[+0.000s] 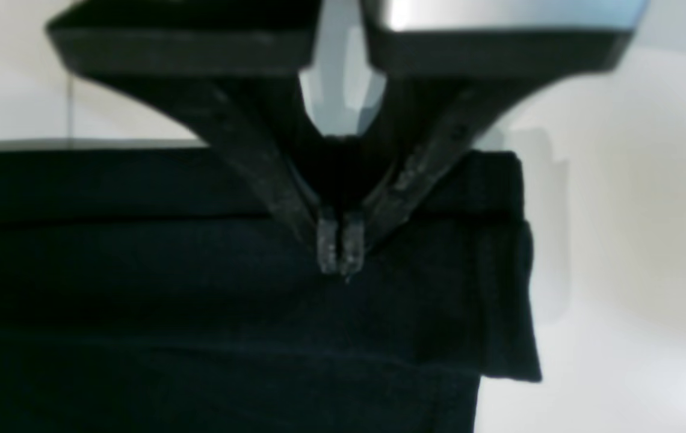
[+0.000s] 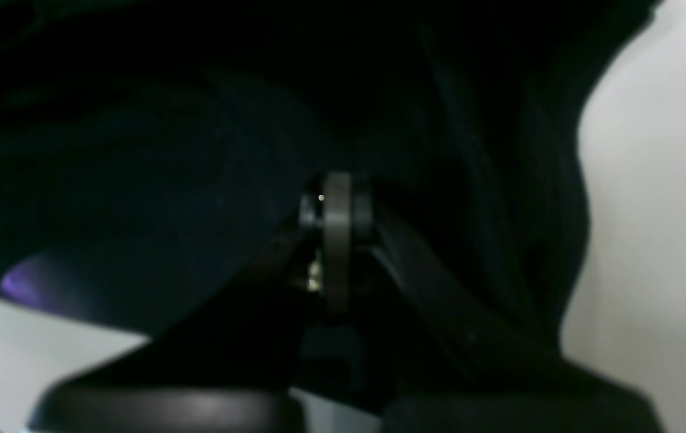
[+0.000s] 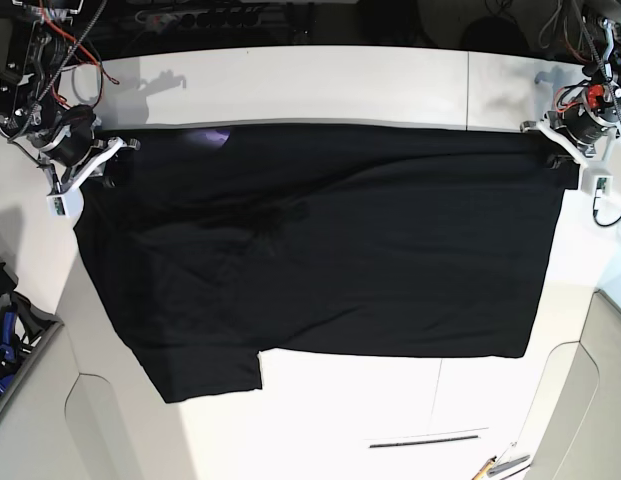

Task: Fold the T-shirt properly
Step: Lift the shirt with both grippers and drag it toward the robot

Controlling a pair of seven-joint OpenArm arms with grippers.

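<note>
I'll release the black T-shirt's corner with my right gripper on the bare white table strip (image 3: pixel 88 98) between the T-shirt's near edge and my base.
The black T-shirt (image 3: pixel 330 250) lies spread on the white table (image 3: pixel 340 80), plain side up, with one sleeve at the front left (image 3: pixel 205 375). A bit of purple print (image 3: pixel 212 135) peeks out at its far edge. My right gripper (image 3: pixel 115 155) is at the shirt's far left corner, shut on the cloth. In the right wrist view the shirt (image 2: pixel 138 150) drapes around that gripper (image 2: pixel 337 198). My left gripper (image 3: pixel 562 150) is at the far right corner. In the left wrist view it (image 1: pixel 340 252) is shut, with its tips pinched into the folded black cloth (image 1: pixel 138 300).
Cables and electronics (image 3: pixel 50 40) sit behind the right arm at the back left. Blue items (image 3: pixel 2 340) lie off the table's left edge. A pen-like tool (image 3: pixel 500 465) lies at the front right. A dark slot (image 3: pixel 425 438) marks the table front.
</note>
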